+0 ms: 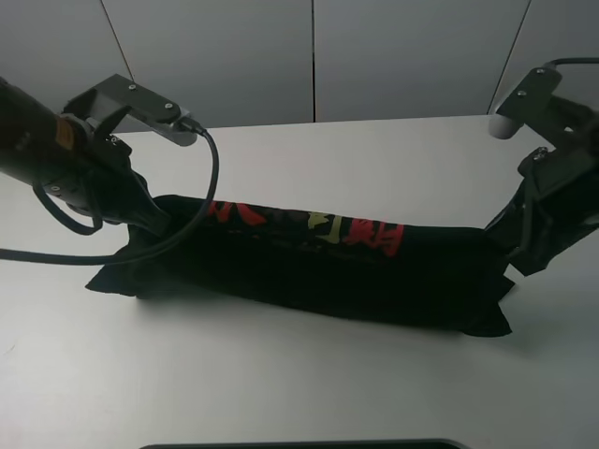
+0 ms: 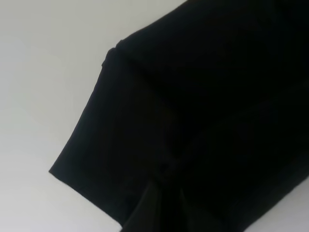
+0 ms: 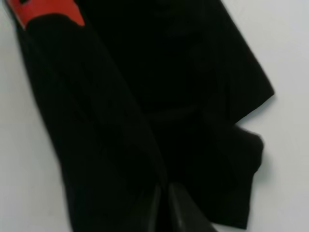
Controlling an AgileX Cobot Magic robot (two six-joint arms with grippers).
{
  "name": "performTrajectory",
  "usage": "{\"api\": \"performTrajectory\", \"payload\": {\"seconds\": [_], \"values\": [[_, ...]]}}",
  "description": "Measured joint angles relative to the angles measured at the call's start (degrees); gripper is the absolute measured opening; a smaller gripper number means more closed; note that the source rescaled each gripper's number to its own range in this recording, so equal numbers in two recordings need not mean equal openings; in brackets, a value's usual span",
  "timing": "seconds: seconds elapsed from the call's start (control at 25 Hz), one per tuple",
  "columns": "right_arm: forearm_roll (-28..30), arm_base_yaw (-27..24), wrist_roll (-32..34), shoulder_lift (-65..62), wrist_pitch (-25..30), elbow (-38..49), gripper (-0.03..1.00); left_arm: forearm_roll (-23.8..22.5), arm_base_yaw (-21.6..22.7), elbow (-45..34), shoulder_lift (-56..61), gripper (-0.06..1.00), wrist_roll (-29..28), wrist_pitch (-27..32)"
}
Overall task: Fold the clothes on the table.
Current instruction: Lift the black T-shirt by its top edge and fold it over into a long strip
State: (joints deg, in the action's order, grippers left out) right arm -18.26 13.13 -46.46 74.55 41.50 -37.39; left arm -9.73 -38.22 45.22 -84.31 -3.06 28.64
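I should let go of the black garment's end on the white table (image 1: pixel 187 211) with my left gripper, next to the red print.
A black garment (image 1: pixel 318 267) with red and yellow print lies folded into a long band across the white table (image 1: pixel 309 374). My left gripper (image 1: pixel 157 223) is shut on its left end, and my right gripper (image 1: pixel 501 241) is shut on its right end. The cloth looks lifted slightly and stretched between them. In the left wrist view the fingers (image 2: pixel 145 212) pinch black cloth (image 2: pixel 183 121), with a corner hanging toward the table. In the right wrist view the fingers (image 3: pixel 179 212) pinch the garment (image 3: pixel 145 96), and a red patch of print (image 3: pixel 46 10) shows.
A dark object (image 1: pixel 299 444) lies along the table's front edge. Grey wall panels (image 1: pixel 309 56) stand behind the table. The left arm's black cable (image 1: pixel 211 178) loops over the garment's left part.
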Motion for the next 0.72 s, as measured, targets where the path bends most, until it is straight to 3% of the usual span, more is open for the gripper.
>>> {"api": "performTrajectory", "payload": {"seconds": [0.2,0.48,0.72], "values": [[0.7,0.0,1.5,6.5,-9.2,0.0,0.00,-3.8,0.5,0.0,-6.0,0.00,-4.5,-6.3],[0.7,0.0,3.4,14.0,-17.9,0.0,0.00,-4.4,4.5,0.0,-12.8,0.00,-6.5,-15.5],[0.7,0.0,3.8,16.6,-24.1,0.0,0.00,-4.4,5.5,0.0,-14.0,0.00,-6.9,-23.2]]}}
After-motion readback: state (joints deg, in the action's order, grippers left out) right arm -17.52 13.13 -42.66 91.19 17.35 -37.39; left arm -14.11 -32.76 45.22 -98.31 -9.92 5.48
